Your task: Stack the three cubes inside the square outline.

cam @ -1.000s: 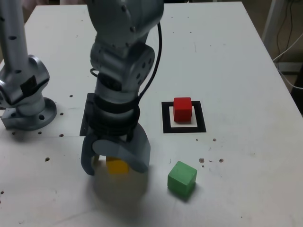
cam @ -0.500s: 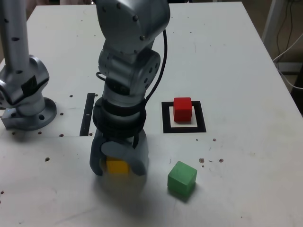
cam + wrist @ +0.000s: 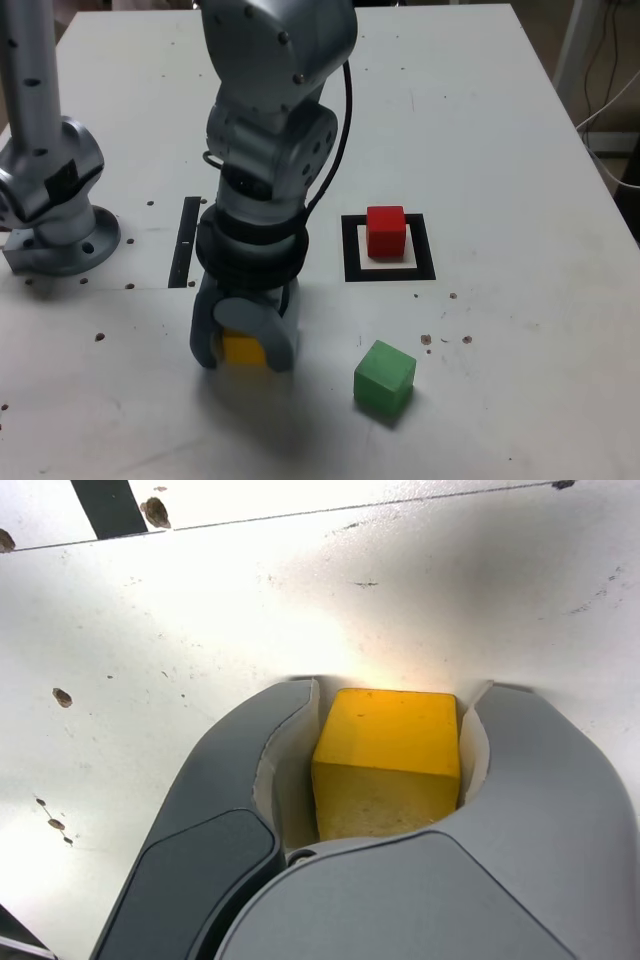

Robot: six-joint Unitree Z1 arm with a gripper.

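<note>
I will let go of the yellow cube on top of the red cube (image 3: 388,210) inside the black square outline.
The yellow cube (image 3: 242,349) (image 3: 388,755) rests on the white table near the front, at the exterior view's left. My gripper (image 3: 243,357) (image 3: 392,693) points straight down over it, its grey fingers (image 3: 235,780) pressed against two opposite sides of the cube. Inside the black square outline (image 3: 388,272) the red cube (image 3: 386,230) sits toward its far edge. A green cube (image 3: 384,377) lies loose on the table in front of the outline, turned slightly askew. Only the yellow cube shows in the wrist view.
A narrow black strip (image 3: 187,240) (image 3: 108,505) lies behind my gripper. My arm's grey base (image 3: 50,205) stands at the exterior view's left edge. The table's right edge (image 3: 600,170) has cables beyond it. Small dark specks dot the tabletop.
My fingers have closed from wide apart onto the sides of the yellow cube. The arm shifted slightly to the exterior view's right and settled lower. The cubes have not moved.
</note>
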